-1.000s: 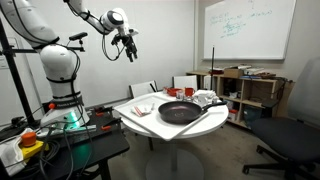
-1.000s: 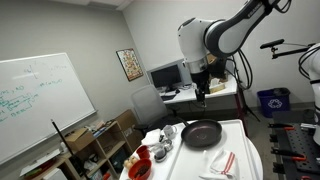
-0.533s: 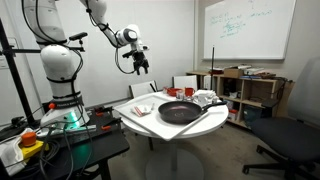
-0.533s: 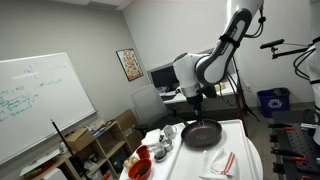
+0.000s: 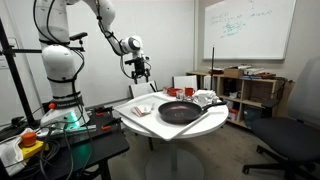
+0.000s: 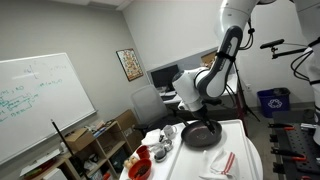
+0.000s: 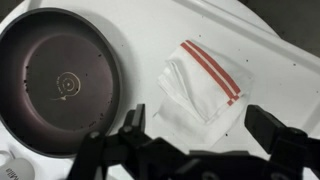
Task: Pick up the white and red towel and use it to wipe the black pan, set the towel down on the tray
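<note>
The towel's white fold (image 5: 144, 109) (image 7: 209, 108) beside its red stripes is next, and my gripper needs to go down to it and grab the towel there.
The black pan (image 7: 62, 80) lies on the white tray (image 7: 150, 25), left in the wrist view. The white towel with red stripes (image 7: 200, 85) lies folded on the tray to the right of the pan. My gripper (image 7: 200, 125) is open and empty, hanging above the towel's near edge without touching it. In both exterior views the gripper (image 5: 143, 70) (image 6: 197, 108) hovers well above the table. The pan (image 5: 180, 111) (image 6: 201, 134) sits mid-table, and the towel (image 6: 224, 162) lies beside it on the tray (image 6: 243, 148).
Small bowls and cups (image 6: 160, 140) and a red bowl (image 6: 140, 168) stand at the pan's far side. A wooden shelf (image 5: 250, 92), an office chair (image 5: 285, 135) and a cluttered bench (image 5: 40, 135) surround the round table.
The arm has swung down from high up toward the table and now hangs above the towel. The pan and towel have not moved.
</note>
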